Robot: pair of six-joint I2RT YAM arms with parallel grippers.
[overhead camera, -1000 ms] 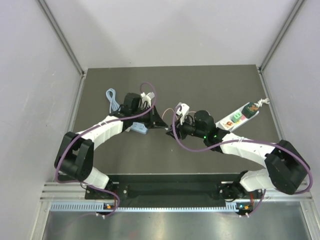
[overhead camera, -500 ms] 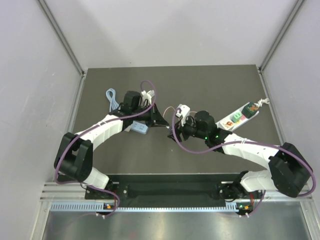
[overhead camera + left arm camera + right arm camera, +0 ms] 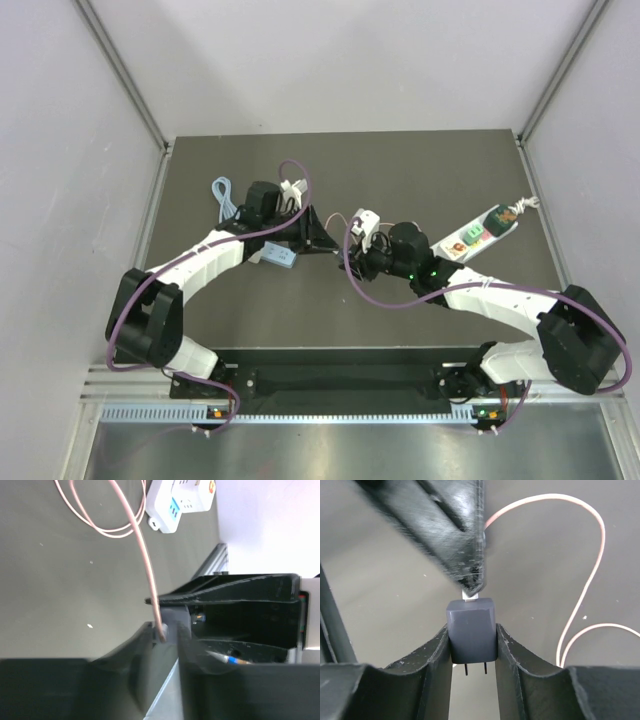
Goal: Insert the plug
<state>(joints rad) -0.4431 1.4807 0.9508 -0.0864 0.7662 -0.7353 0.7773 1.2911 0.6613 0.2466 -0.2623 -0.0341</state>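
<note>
The white connector on the plug's cable end is all that my left gripper is at, so it should open, move in and take the plug [image 3: 471, 631] by its sides.
The plug [image 3: 472, 630], a dark grey block with two prongs pointing at the camera, is held off the table with my right gripper [image 3: 472, 647] shut on its sides. A white connector on its far end leads into the pink cable [image 3: 592, 575], which loops away to the right. My left gripper [image 3: 167, 632] sits at that connector, its fingers a little apart, so it is open. The cable [image 3: 142, 555] end and the plug [image 3: 176, 620] show in the gap. Seen from above, the two grippers [image 3: 326, 243] [image 3: 349, 262] meet at mid-table.
A white power strip [image 3: 480, 232] with coloured sockets lies at the back right and also shows in the left wrist view [image 3: 182, 500]. A light-blue cable [image 3: 225, 200] lies at the back left.
The left gripper's fingers have parted at the cable end. The right gripper opened wider, then shut on the plug. Both arms have barely shifted.
</note>
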